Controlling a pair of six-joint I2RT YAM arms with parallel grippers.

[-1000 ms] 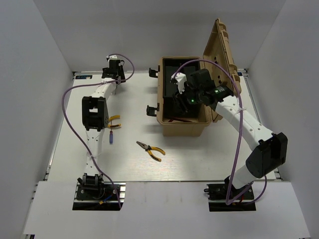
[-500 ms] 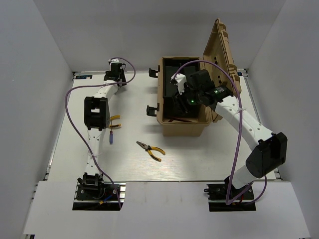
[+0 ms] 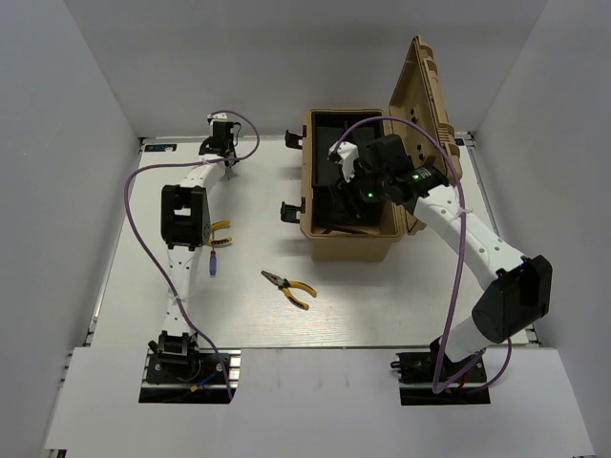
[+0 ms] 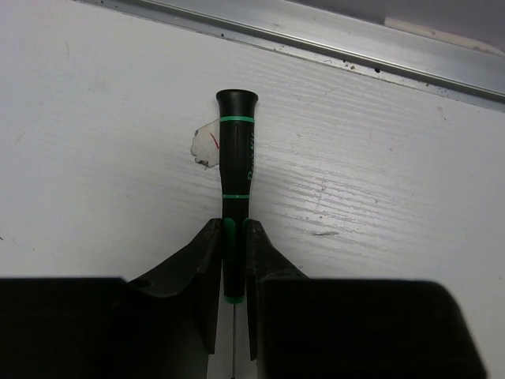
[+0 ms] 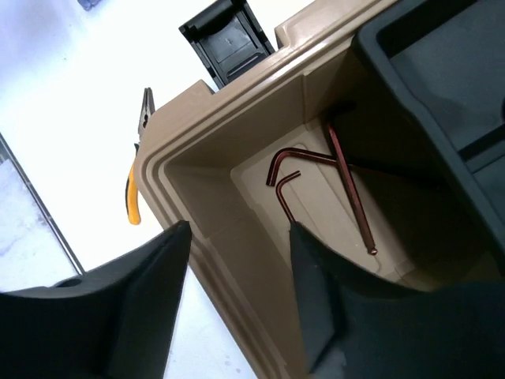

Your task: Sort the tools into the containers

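My left gripper is going to let go of the black screwdriver in the black inner tray (image 3: 326, 156), along the side of the tray that is nearest the black latches.
My left gripper (image 4: 233, 229) is at the far left back of the table (image 3: 221, 143), shut on a black screwdriver with green rings (image 4: 237, 150) that lies on the white tabletop. My right gripper (image 5: 239, 229) hangs open over the front end of the open tan toolbox (image 3: 353, 246), nothing between its fingers. Three dark L-shaped hex keys (image 5: 316, 170) lie on the toolbox floor beside the black inner tray (image 5: 442, 71). Yellow-handled pliers (image 3: 289, 288) lie on the table in front of the box. A second pair of pliers (image 3: 221, 227) and a small blue-handled screwdriver (image 3: 212, 265) lie by the left arm.
The toolbox lid (image 3: 425, 95) stands upright at the right. Black latches (image 3: 291, 210) stick out from the box's left side. A metal rail (image 4: 316, 35) runs along the table's back edge just beyond the held screwdriver. White walls close in the table.
The left gripper has closed on the black screwdriver after shifting slightly at the back edge. The right gripper has stayed nearly still above the toolbox, its jaws open.
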